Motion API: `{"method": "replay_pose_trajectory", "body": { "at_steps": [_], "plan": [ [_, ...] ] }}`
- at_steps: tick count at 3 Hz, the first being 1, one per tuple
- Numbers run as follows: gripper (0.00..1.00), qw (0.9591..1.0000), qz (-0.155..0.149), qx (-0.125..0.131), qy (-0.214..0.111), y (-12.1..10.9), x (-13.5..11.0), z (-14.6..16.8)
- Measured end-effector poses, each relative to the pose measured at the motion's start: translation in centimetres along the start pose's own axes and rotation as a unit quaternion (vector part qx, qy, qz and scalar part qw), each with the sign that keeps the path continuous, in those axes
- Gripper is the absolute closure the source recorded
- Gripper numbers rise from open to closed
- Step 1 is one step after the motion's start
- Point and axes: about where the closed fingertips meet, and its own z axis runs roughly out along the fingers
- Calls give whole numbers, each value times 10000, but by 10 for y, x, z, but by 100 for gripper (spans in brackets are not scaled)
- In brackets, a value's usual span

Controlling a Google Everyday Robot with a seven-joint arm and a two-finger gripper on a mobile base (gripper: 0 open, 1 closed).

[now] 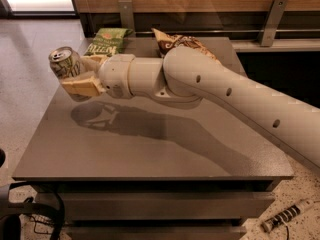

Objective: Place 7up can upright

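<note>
Next, I release the 7up can on the grey table's side edge (70,125), well before the green chip bag.
The 7up can (65,64) is white and green with a silver top. It is held in my gripper (80,76), tilted with its top up and to the left, in the air above the left edge of the grey table (150,149). The tan fingers (82,86) are shut around the can's lower body. My white arm reaches in from the right across the table.
A green chip bag (106,40) lies at the table's far left. A brown snack bag (182,41) lies at the far middle, partly behind my arm. A wooden wall with metal brackets stands behind. Cables lie on the floor at the lower left and right.
</note>
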Motion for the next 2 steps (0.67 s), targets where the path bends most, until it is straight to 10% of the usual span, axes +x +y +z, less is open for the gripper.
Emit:
{"method": "replay_pose_trajectory", "body": {
  "at_steps": [2],
  "plan": [
    [100,9984,365,91,-411,18,24,27]
  ]
}}
